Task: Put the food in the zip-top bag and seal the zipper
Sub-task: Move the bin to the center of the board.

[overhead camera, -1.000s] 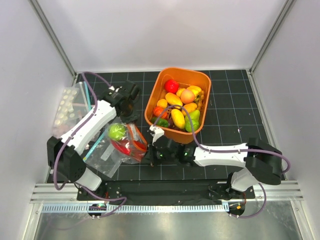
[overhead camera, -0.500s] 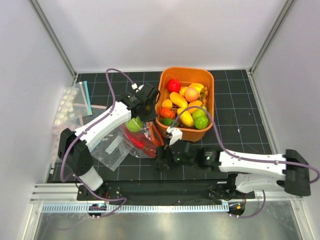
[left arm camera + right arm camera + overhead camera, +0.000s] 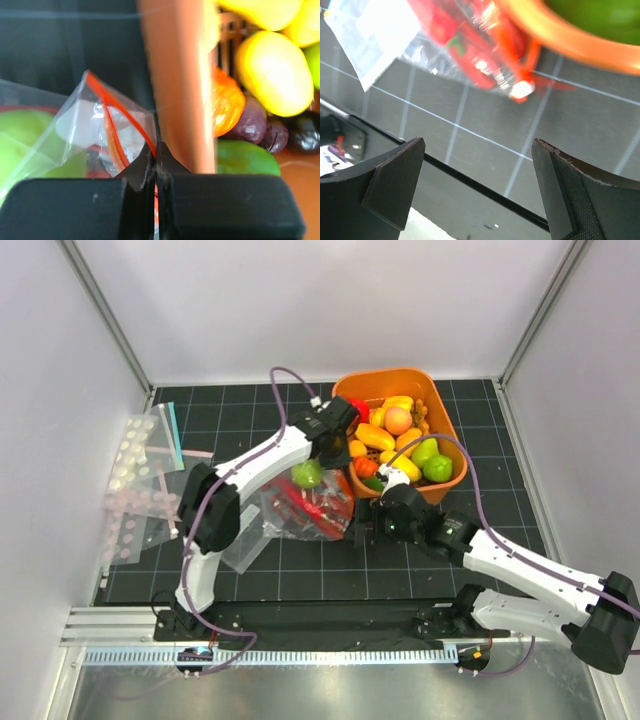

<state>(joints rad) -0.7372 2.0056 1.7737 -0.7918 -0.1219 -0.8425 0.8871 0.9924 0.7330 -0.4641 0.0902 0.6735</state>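
My right gripper is to close next on the zipper's near end (image 3: 344,536) (image 3: 522,90), at the white tip on the corner of the zip-top bag farthest from my left gripper.
The zip-top bag (image 3: 300,508) lies crinkled on the black mat, with the red pepper (image 3: 312,508) and the light-green fruit (image 3: 307,474) inside it. My left gripper (image 3: 328,452) is shut on the bag's mouth corner, right against the orange basket. The left wrist view shows that gripper (image 3: 156,147) pinching the red-orange zipper (image 3: 117,107), the fruit (image 3: 20,135) behind clear plastic at the left. My right gripper (image 3: 362,530) stands open beside the bag's right end, holding nothing. In its wrist view the right gripper (image 3: 479,144) hovers over bare mat below the pepper (image 3: 470,40).
The orange basket (image 3: 392,376) of toy produce stands at the back right, its wall (image 3: 175,75) touching my left fingers and its rim (image 3: 570,47) above the right gripper. A flat bag with a teal strip (image 3: 150,445) lies at the far left. A white-labelled flat bag (image 3: 245,545) lies under the zip-top bag.
My left gripper has dragged the bag to the right, and the basket has shifted right with it. The right gripper let go of the bag's edge, opened wide and moved right.
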